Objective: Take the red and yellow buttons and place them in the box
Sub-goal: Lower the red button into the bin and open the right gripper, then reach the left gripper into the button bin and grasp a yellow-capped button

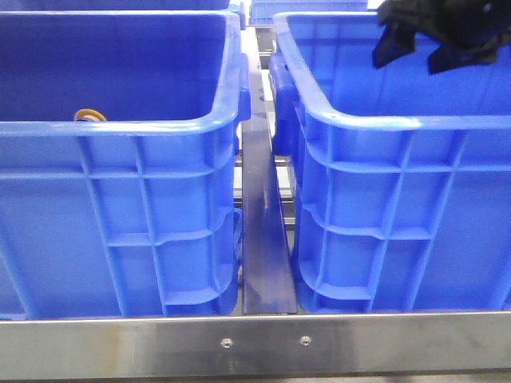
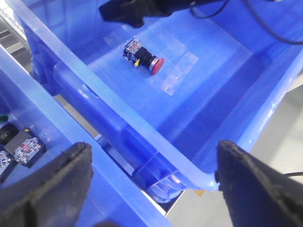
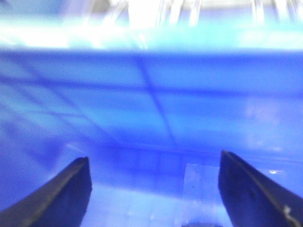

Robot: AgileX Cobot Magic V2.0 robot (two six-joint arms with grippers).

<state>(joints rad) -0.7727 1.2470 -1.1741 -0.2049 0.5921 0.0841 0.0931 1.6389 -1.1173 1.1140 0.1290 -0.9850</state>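
Observation:
My left gripper is to close next on the black body (image 1: 85, 120) of the yellow button that shows over the front rim of the blue crate.
A dark red button (image 2: 150, 62) with a clear switch block lies on the floor of the box (image 2: 118, 101), the right-hand blue crate (image 1: 415, 121). In the left crate (image 1: 120, 128), a yellow-orange round piece (image 1: 90, 116) peeks over the front rim. My left gripper (image 2: 152, 156) hangs open and empty over the gap between the two crates. My right gripper (image 1: 419, 52) is inside the box near its back, open with nothing between its fingers (image 3: 154, 158). Its wrist view is blurred and shows the box's inner wall (image 3: 156, 104), its rim and part of its floor.
The left crate (image 2: 52, 118) holds several other switch parts (image 2: 21, 149). A narrow metal strip (image 1: 263, 239) runs between the crates, and a steel rail (image 1: 263, 343) crosses the table front. The right arm (image 2: 137, 10) hangs above the red button.

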